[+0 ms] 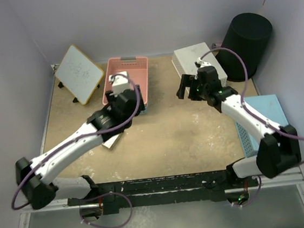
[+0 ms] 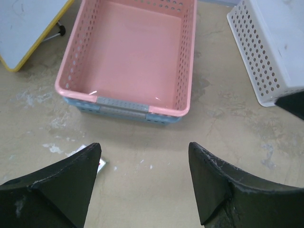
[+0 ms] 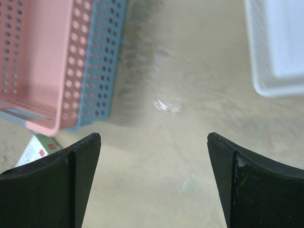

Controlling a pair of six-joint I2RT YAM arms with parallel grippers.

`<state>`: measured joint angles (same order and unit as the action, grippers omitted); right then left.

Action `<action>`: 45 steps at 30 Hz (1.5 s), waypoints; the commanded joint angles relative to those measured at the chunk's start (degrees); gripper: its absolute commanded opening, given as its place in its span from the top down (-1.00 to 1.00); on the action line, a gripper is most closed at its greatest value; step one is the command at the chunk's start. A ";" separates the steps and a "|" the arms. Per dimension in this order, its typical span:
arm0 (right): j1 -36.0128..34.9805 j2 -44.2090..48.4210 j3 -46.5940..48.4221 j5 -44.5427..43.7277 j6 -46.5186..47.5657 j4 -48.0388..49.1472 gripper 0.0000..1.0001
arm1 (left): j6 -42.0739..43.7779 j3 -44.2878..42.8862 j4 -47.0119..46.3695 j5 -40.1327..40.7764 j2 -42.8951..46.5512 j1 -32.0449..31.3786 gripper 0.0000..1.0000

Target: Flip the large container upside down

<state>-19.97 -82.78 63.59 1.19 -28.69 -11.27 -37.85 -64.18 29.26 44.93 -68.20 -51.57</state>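
My left gripper will grab the pink basket by its rim (image 1: 147,80) facing the white basket, lift it clear and flip it, as it sits upright inside the blue one.
The large container (image 1: 245,43) is a tall round black wastebasket at the back right corner, behind the white basket. Its upper face looks flat and dark; I cannot tell if it is open. It does not show in either wrist view. My left gripper (image 1: 120,86) is open and empty, over the near end of the pink basket (image 1: 128,77); its wrist view shows the gripper (image 2: 145,156) above bare table. My right gripper (image 1: 185,86) is open and empty, left of the white basket, well short of the container; its wrist view shows the gripper (image 3: 154,142) above bare table.
The pink basket (image 2: 128,52) sits nested in a blue one (image 3: 102,71). A white lattice basket (image 1: 198,61) stands between the right gripper and the container. A light blue basket (image 1: 266,118) lies at the right edge. A yellow-framed whiteboard (image 1: 80,73) leans at back left. A small white box (image 3: 35,149) lies on the table.
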 commanded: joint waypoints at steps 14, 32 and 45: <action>0.80 31.80 -16.56 -19.97 -4.82 -17.55 -0.99 | 10.35 -28.61 -10.34 -21.04 -40.80 14.49 -0.17; 0.79 31.88 -15.68 -19.38 -4.31 -18.76 -0.99 | 15.43 -37.04 -5.75 -20.98 -48.93 15.00 -0.05; 0.74 33.15 -15.78 -20.28 -4.08 -19.75 -0.99 | 15.98 -39.81 -3.94 -23.78 -49.13 15.54 1.00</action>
<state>-19.33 -50.92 47.07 -17.17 -32.47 -30.92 -23.14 -99.42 24.56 22.57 -119.00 -36.38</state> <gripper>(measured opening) 0.995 0.036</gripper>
